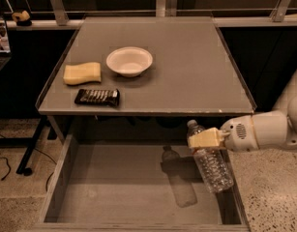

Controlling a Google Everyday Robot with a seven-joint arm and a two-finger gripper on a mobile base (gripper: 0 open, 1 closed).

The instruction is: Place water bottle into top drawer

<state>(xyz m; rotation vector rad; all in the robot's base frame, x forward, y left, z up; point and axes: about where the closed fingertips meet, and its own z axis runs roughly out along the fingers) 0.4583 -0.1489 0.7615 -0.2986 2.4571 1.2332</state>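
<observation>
The gripper needs to release the water bottle on the grey drawer bottom at the edge of its shadow (189, 180).
The water bottle (213, 166), clear and ribbed with a white cap, hangs tilted over the right side of the open top drawer (114, 187). Its cap points up and to the left. My gripper (204, 139) reaches in from the right, and its tan fingers (202, 140) are shut on the bottle's upper part just below the neck. The bottle is above the flat grey drawer bottom and casts a shadow on it. The drawer is pulled out under the table's front edge.
On the grey table (186, 71) stand a white bowl (129, 60), a yellow sponge (82, 73) and a dark snack bar (96, 97). The drawer's right wall (237, 197) is just beside the bottle's base. A railing runs behind the table.
</observation>
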